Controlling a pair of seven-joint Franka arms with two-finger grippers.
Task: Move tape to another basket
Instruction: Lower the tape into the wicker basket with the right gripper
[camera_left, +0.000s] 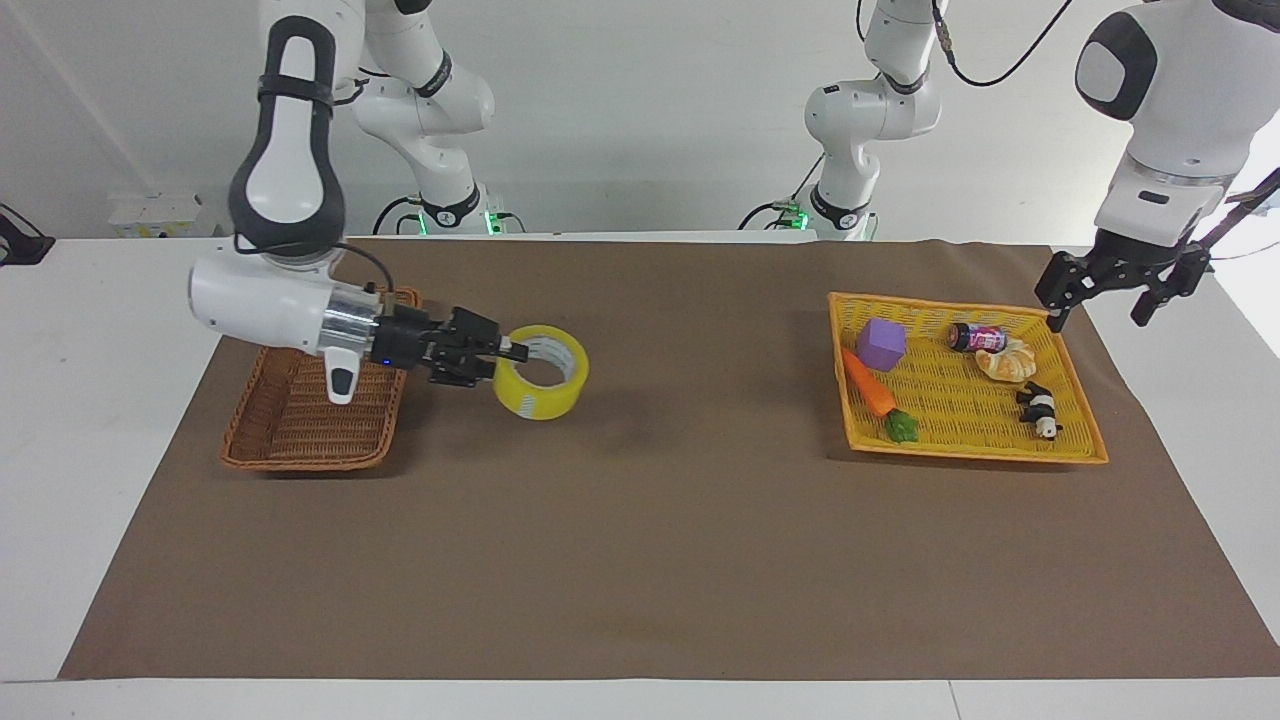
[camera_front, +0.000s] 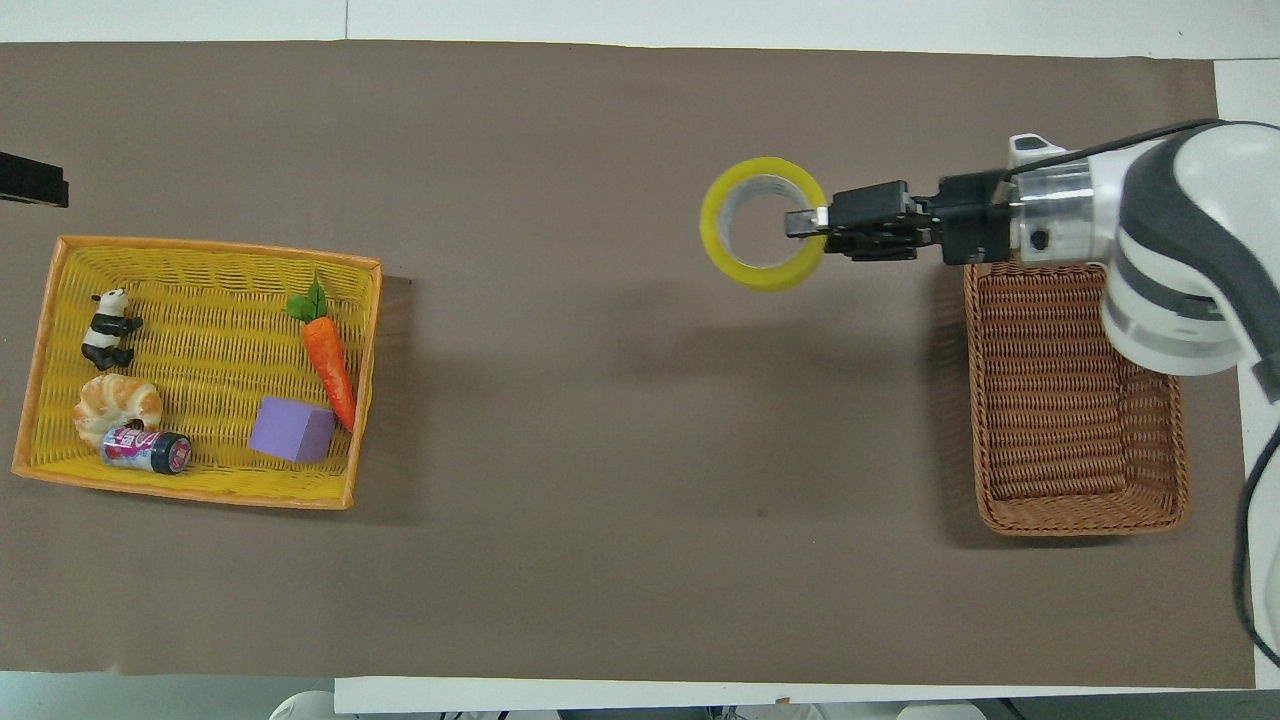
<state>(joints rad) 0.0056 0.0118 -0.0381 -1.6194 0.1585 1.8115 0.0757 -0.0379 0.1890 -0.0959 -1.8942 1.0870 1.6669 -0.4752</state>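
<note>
The yellow tape, now in the air over the brown mat, will be let go by my right gripper near the middle of the dark brown wicker basket's bottom (camera_front: 1063, 402).
The yellow tape (camera_left: 541, 387) hangs in my right gripper (camera_left: 506, 352), which is shut on its rim with one finger inside the core. It is in the air over the brown mat, just beside the dark brown wicker basket (camera_left: 300, 461), toward the table's middle. In the overhead view the tape (camera_front: 748, 272), right gripper (camera_front: 806, 222) and basket (camera_front: 1080, 521) show the same. My left gripper (camera_left: 1097, 316) is open and empty, raised in the air beside the yellow tray at the left arm's end of the table.
The yellow-orange tray (camera_left: 975, 455) holds a carrot (camera_left: 868, 384), a purple cube (camera_left: 880, 344), a small can (camera_left: 974, 336), a croissant (camera_left: 1006, 360) and a toy panda (camera_left: 1040, 410). A brown mat (camera_left: 650, 560) covers the table.
</note>
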